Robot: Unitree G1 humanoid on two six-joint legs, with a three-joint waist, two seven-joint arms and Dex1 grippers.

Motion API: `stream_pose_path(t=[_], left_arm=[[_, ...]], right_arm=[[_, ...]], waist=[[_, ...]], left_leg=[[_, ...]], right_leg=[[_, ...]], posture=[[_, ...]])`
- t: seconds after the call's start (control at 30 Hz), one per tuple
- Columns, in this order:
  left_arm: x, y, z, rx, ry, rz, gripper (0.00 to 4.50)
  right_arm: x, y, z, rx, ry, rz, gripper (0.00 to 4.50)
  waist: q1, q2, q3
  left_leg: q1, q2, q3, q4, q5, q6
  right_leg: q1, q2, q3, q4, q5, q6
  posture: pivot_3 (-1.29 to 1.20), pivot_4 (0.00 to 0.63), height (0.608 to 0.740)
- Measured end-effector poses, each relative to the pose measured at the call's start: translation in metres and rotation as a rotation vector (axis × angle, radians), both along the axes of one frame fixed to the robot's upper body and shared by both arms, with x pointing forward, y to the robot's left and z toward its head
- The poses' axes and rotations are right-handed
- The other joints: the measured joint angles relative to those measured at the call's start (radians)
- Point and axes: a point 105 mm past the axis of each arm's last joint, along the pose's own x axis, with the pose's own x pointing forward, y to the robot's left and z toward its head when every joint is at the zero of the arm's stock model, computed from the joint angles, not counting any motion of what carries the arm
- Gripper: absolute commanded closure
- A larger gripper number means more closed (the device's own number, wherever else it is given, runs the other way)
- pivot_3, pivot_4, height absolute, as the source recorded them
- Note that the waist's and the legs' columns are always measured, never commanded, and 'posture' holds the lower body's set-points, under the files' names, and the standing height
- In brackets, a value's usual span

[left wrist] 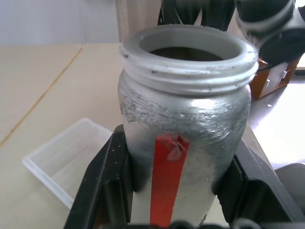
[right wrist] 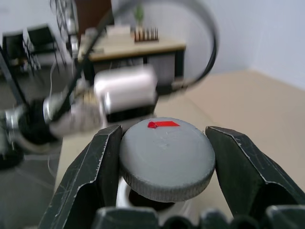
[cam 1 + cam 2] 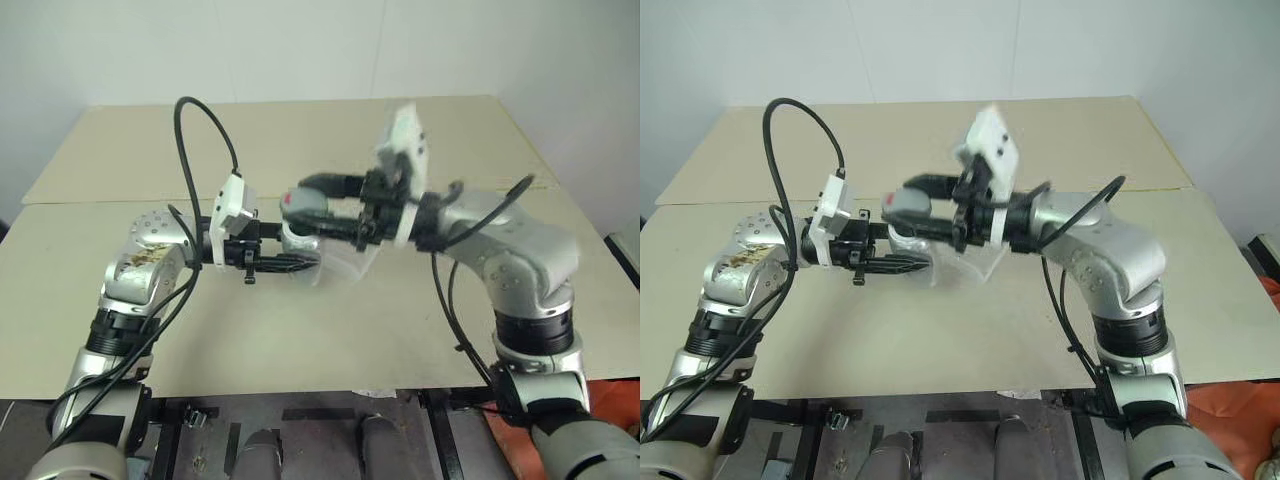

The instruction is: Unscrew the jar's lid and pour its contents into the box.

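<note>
I should use my right gripper to set the grey lid, now just above the jar's mouth, on the table [image 3: 428,264] next to the clear plastic box, away from the jar.
My left gripper [image 3: 298,252] is shut on the silvery-grey jar [image 1: 186,119], with one black finger [image 1: 102,186] on each side of its body. The jar stands upright with its threaded mouth open, and a red strip [image 1: 167,176] runs down its side. Just above that mouth my right gripper [image 2: 167,143] is shut on the round grey lid [image 2: 167,157], which has a red mark on top and is clear of the threads. The clear plastic box [image 3: 350,265] lies on the table right behind and below the jar.
The beige table [image 3: 300,330] reaches out on all sides of the two arms, with a seam [image 3: 90,200] across its whole width toward the back. Black cables loop above both wrists. A white camera block [image 3: 403,145] sits on top of the right wrist.
</note>
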Motion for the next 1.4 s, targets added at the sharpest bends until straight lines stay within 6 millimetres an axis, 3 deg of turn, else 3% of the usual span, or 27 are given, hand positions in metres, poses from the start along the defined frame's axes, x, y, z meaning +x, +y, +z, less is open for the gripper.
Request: stream_pose_path(t=[0.1, 0.23, 0.33, 0.53, 0.73, 0.83, 0.93, 1.03, 1.1, 1.27, 1.4], left_arm=[[0.001, 0.004, 0.002, -0.002, -0.002, 0.02, 2.6], [0.01, 0.011, 0.009, -0.042, -0.021, 0.097, 2.6], [0.017, 0.015, 0.014, -0.077, -0.023, 0.164, 2.6], [0.032, 0.034, 0.024, -0.14, -0.042, 0.347, 2.6], [0.039, 0.037, 0.021, -0.155, -0.039, 0.425, 2.6], [0.042, 0.037, 0.02, -0.156, -0.044, 0.456, 2.6], [0.045, 0.032, 0.016, -0.138, -0.05, 0.473, 2.6], [0.053, 0.023, 0.017, -0.131, -0.094, 0.49, 2.6], [0.064, 0.018, 0.024, -0.138, -0.143, 0.529, 2.6], [0.096, -0.003, 0.04, -0.036, -0.512, 0.672, 2.6], [0.114, -0.02, 0.034, 0.261, -1.032, 0.669, 2.6]], right_arm=[[0.005, -0.013, 0.013, 0.062, -0.011, -0.069, 1.77], [0.029, -0.04, -0.001, 0.034, -0.075, -0.306, 1.77], [0.05, -0.074, -0.029, -0.009, -0.055, -0.533, 1.77], [0.071, -0.144, -0.118, -0.147, 0.129, -0.957, 1.77], [0.077, -0.157, -0.174, -0.28, 0.24, -1.113, 1.77], [0.077, -0.156, -0.188, -0.306, 0.288, -1.125, 0.85], [0.075, -0.157, -0.191, -0.32, 0.313, -1.122, 0.05], [0.07, -0.158, -0.181, -0.323, 0.325, -1.086, 0.05], [0.067, -0.158, -0.159, -0.299, 0.313, -1.044, 0.05], [0.042, -0.147, -0.09, -0.204, 0.312, -0.788, 0.05], [0.028, -0.135, -0.084, -0.233, 0.362, -0.644, 0.05]], waist=[[0.001, 0.0, 0.0], [0.004, 0.0, 0.0], [0.004, 0.0, 0.0], [-0.002, 0.0, 0.0], [-0.002, 0.0, 0.0], [0.0, 0.0, 0.0], [0.002, 0.0, 0.0], [0.005, 0.0, 0.0], [0.008, 0.0, 0.0], [0.017, 0.0, 0.0], [0.023, -0.001, 0.0]], left_leg=[[0.0, 0.0, 0.0, 0.0, 0.0, 0.0], [-0.001, 0.0, 0.0, 0.0, 0.0, 0.0], [-0.001, 0.0, 0.0, 0.0, 0.0, 0.0], [0.0, 0.0, 0.001, 0.0, 0.0, 0.0], [0.001, 0.0, 0.001, 0.0, 0.0, 0.0], [0.0, 0.0, 0.001, 0.0, 0.0, 0.0], [0.0, 0.0, 0.001, 0.0, 0.0, 0.0], [0.0, 0.0, 0.001, 0.0, 0.0, 0.0], [0.0, -0.001, 0.001, 0.0, 0.0, 0.0], [0.0, -0.001, 0.001, 0.0, 0.0, 0.0], [0.0, -0.001, 0.001, 0.0, 0.0, 0.0]], right_leg=[[0.0, 0.0, 0.0, 0.0, 0.0, 0.0], [0.0, 0.0, 0.0, -0.001, 0.0, 0.0], [0.0, 0.0, 0.0, -0.001, 0.0, 0.0], [-0.001, 0.0, 0.001, 0.0, 0.0, 0.0], [0.0, 0.0, 0.001, 0.0, 0.0, 0.0], [0.0, 0.0, 0.001, -0.001, 0.0, 0.0], [0.0, 0.0, 0.001, -0.001, 0.0, 0.0], [0.001, 0.0, 0.0, -0.001, 0.0, 0.0], [0.001, 0.0, 0.0, -0.001, 0.0, 0.0], [0.002, 0.0, 0.0, -0.003, 0.0, 0.0], [0.001, 0.0, 0.0, -0.003, 0.001, 0.0]], posture=[[0.0, 0.15, 0.74], [0.0, 0.15, 0.74], [0.0, 0.15, 0.74], [0.0, 0.15, 0.74], [0.0, 0.15, 0.74], [0.0, 0.15, 0.74], [0.0, 0.15, 0.74], [0.0, 0.15, 0.74], [0.0, 0.15, 0.74], [0.0, 0.15, 0.74], [0.0, 0.15, 0.74]])
